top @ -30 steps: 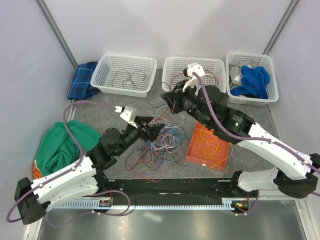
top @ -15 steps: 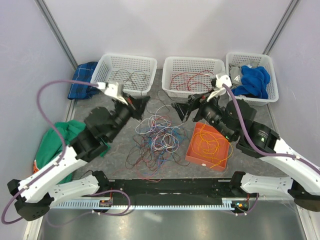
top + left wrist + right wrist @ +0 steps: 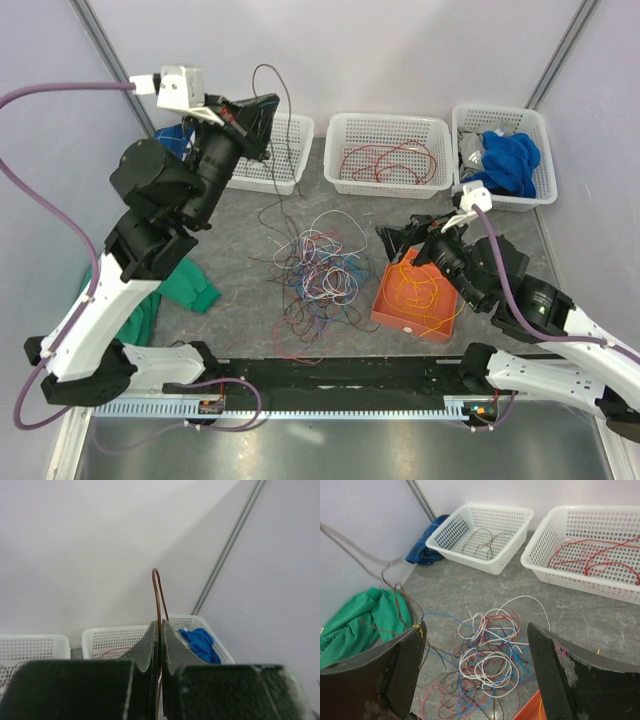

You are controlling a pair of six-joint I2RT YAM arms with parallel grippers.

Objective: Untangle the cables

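The brown cable goes from my raised left gripper down into the tangle, so my right gripper will grab its hanging part [image 3: 279, 198] before my left gripper moves outward to the left white bin.
The cables [image 3: 315, 270] lie as a loose tangle of white, blue, red and dark wires on the grey table; the right wrist view shows them [image 3: 492, 655] below the fingers. My left gripper [image 3: 268, 106] is raised high over the back left basket. It is shut on one dark brown cable [image 3: 285, 90] that arcs above it and hangs down toward the tangle. In the left wrist view this cable [image 3: 156, 587] loops up out of the shut gripper [image 3: 160, 625]. My right gripper [image 3: 393, 238] hangs open and empty just right of the tangle; the right wrist view shows its [image 3: 476, 626] fingers wide apart.
Three white baskets stand along the back: the left one [image 3: 300, 150] holds dark wires, the middle one [image 3: 388, 119] red wires, the right one [image 3: 500, 108] a blue cloth. An orange tray [image 3: 390, 305] holds orange and yellow wires. A green cloth [image 3: 185, 280] lies at left.
The left gripper closed on the brown cable at the tangle and lifted it high toward the back left. The right gripper opened and drew back from the middle basket to beside the tray.
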